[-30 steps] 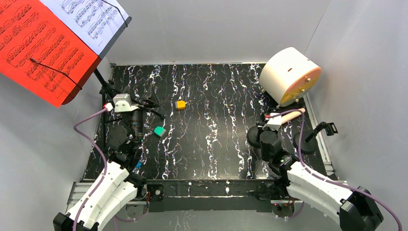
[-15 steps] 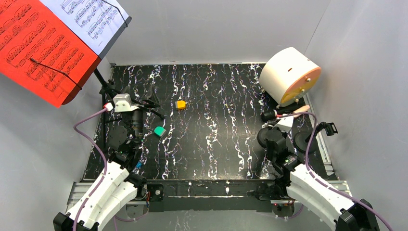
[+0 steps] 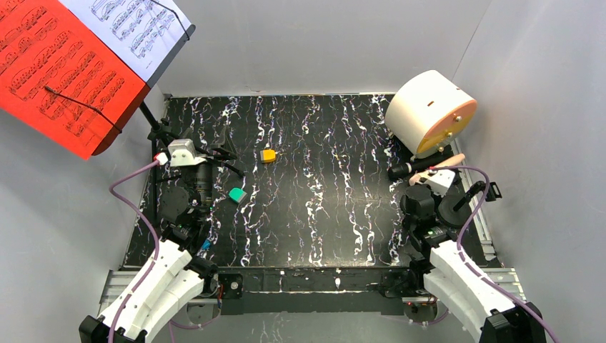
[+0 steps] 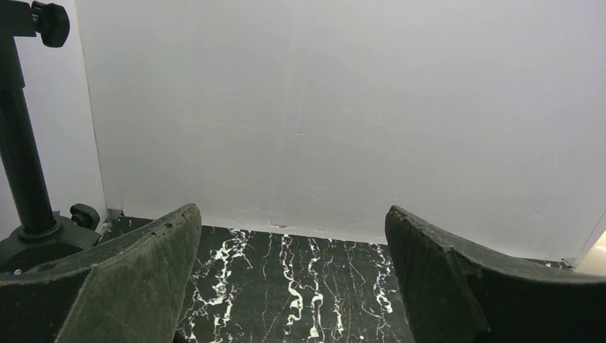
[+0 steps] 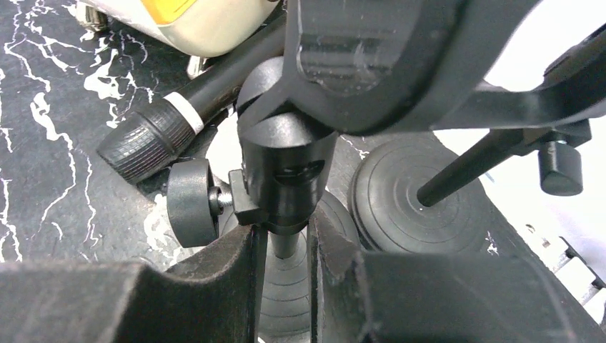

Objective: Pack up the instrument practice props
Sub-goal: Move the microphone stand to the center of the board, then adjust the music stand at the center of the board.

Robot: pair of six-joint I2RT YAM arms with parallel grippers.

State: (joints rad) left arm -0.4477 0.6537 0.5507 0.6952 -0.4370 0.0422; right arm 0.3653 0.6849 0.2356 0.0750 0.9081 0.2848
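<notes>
The black leg (image 3: 225, 165) of the music rack, the leg that reaches toward the yellow cube and teal cube, should be gripped next by my left gripper.
My right gripper (image 5: 286, 246) is shut on the thin black pole (image 5: 286, 243) of a microphone stand, just under its clamp head (image 5: 289, 153), above the stand's round base (image 5: 300, 286). In the top view this gripper (image 3: 421, 204) is at the right of the table. A black microphone (image 5: 154, 139) (image 3: 409, 170) lies beside it, with a beige piece (image 3: 450, 160) behind. A second round base (image 5: 411, 204) with its pole stands at the right. The music rack (image 3: 148, 114) holds the red sheet (image 3: 57, 71) and the white sheet (image 3: 136, 28) at the back left. My left gripper (image 4: 293, 236) (image 3: 211, 146) is open and empty next to the rack's pole (image 4: 21, 164).
A big white cylinder with an orange face (image 3: 429, 114) lies at the back right, close behind the microphone. A yellow cube (image 3: 269, 155) and a teal cube (image 3: 237, 194) sit left of centre on the black marbled table (image 3: 321, 200). Grey walls close in on three sides.
My right arm has carried the stand to the right, towards the second base. The black microphone on the table now shows. The left arm has not moved.
</notes>
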